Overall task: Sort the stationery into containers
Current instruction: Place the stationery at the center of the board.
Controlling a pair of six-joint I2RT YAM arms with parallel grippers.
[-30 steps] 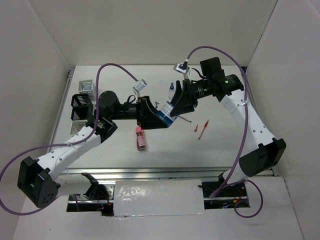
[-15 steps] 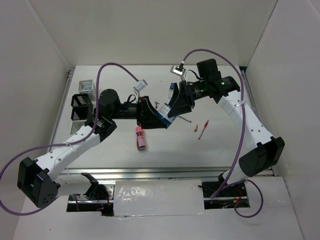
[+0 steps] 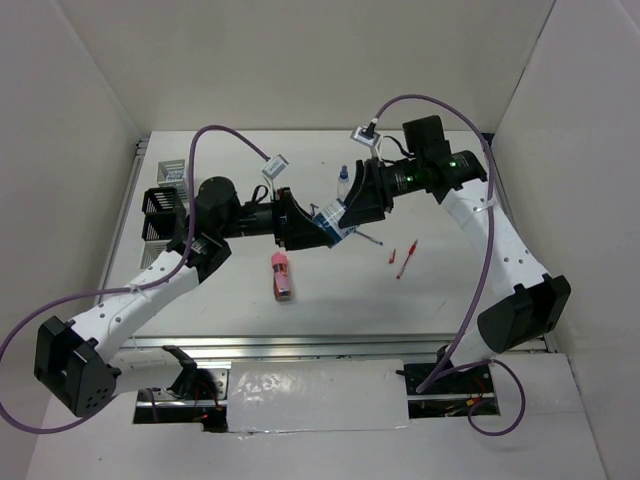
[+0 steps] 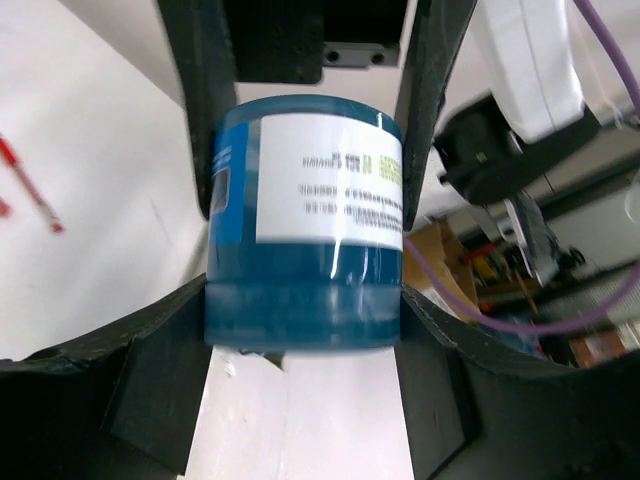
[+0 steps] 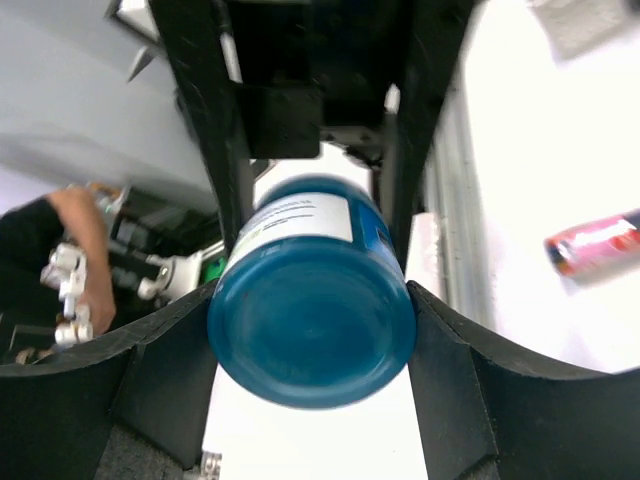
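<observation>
My left gripper needs to set the blue tin upright on the table [image 3: 247,257] next to the pink-capped bottle, toward the black mesh boxes. The tin now hangs above the table's middle.
A round blue tin [image 3: 330,220] with a white label hangs in the air between my two grippers, above the table's middle. My left gripper [image 3: 318,228] grips its lid end [image 4: 305,230] between both fingers. My right gripper [image 3: 346,214] grips its other end [image 5: 312,290] from the opposite side. The pink-capped bottle [image 3: 282,276] lies on the table below the left gripper. The red pen [image 3: 406,258] and a short red piece [image 3: 392,254] lie to the right. A blue-capped clear bottle [image 3: 343,182] stands behind the grippers. The second tin is out of view.
A white slotted box [image 3: 172,172] and two black mesh boxes [image 3: 160,215] stand in a row at the far left edge. White walls close in the table on three sides. A thin dark pen [image 3: 368,239] lies under the right gripper.
The tin and both grippers have shifted slightly toward the back of the table. Both grippers stay at the tin.
</observation>
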